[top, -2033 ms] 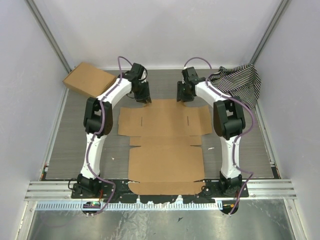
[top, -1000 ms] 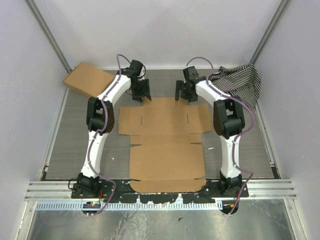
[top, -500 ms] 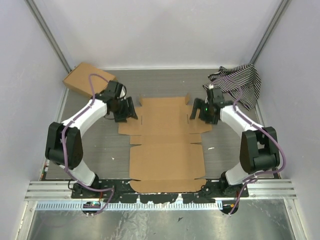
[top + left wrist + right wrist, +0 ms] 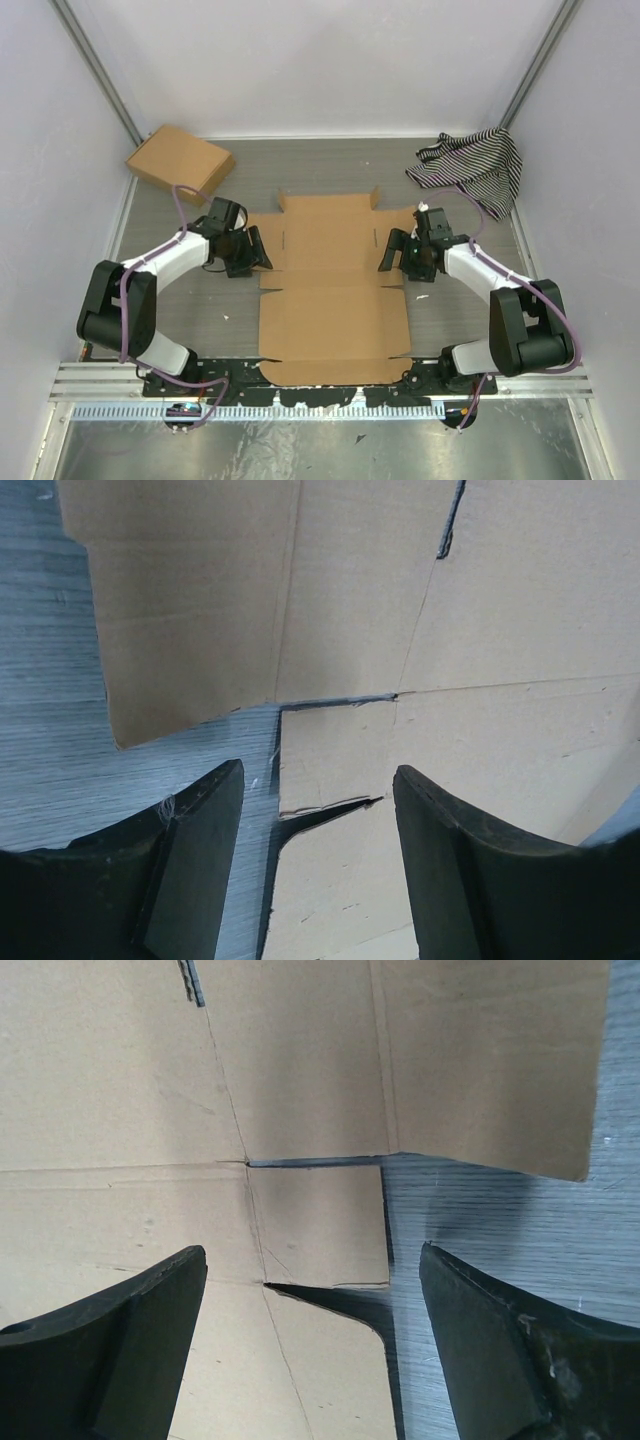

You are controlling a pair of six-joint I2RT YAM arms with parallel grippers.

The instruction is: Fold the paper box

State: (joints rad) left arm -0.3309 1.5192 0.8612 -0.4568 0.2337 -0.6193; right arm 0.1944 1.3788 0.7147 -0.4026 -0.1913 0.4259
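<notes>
Next, my left gripper should fold up the small flat tab at the sheet's left side; it's too early to close on the raised far tab (image 4: 281, 201), nearest the formed brown cardboard box.
The paper box (image 4: 332, 290) lies mostly flat as a brown die-cut sheet in the middle of the table, with the small tabs at its two far corners raised. My left gripper (image 4: 255, 256) is open at the sheet's left edge, its jaws spanning the small tab (image 4: 320, 770) beside the slit; the sheet fills the left wrist view (image 4: 480, 630). My right gripper (image 4: 392, 255) is open at the sheet's right edge, its jaws spanning the matching small tab (image 4: 318, 1225). The sheet also fills the right wrist view (image 4: 120, 1090). Neither gripper holds anything.
A formed brown cardboard box (image 4: 180, 159) stands at the back left corner. A black-and-white striped cloth (image 4: 470, 165) lies at the back right. The grey table (image 4: 170, 300) shows on both sides of the sheet. The sheet's near flap reaches the arm bases.
Both arms have swung from the sheet's far edge to its left and right sides, moving toward the front to the small side tabs. The sheet's far flap now lies uncovered.
</notes>
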